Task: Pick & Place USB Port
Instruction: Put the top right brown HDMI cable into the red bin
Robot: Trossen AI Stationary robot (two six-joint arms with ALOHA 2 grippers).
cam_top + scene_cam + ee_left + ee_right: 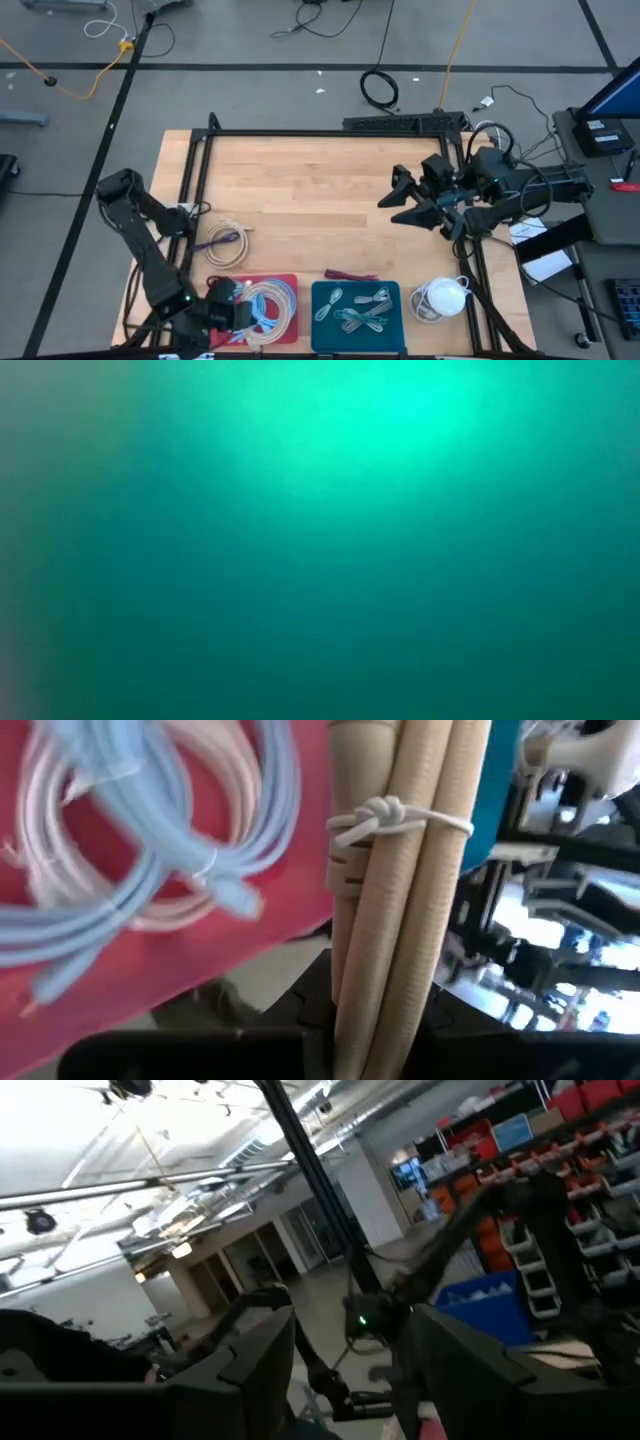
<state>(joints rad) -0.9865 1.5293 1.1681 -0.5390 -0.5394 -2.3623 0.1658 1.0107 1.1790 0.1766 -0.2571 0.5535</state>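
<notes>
Next, my left gripper puts down the beige cable bundle and lets go of it on the red tray's half [267, 308] nearest the teal tray.
My left gripper [224, 302] hangs over the red tray [285, 285] at the table's near edge, shut on a beige cable bundle [400, 870] tied with a white twist tie [395, 817]. Light blue and pale pink cables [150, 850] lie coiled in the red tray below it. The teal tray [322, 330] beside it holds more pale cables. My right gripper [402, 205] is open in the air over the table's right half, fingers pointing left, touching nothing. The low view shows only a teal blur. My left gripper pinches the beige cable bundle between its two fingers at the bundle's lower stretch [375, 1010], below the twist tie. The strands run lengthwise out of the gap between the fingers. The bundle is held above the red tray; its far end is out of the picture.
A loose beige and purple cable coil [226, 243] lies on the wood left of centre. A dark red cable [350, 273] lies beyond the teal tray. A white coiled cable [443, 297] sits near the right edge. A black frame [300, 132] rims the table.
</notes>
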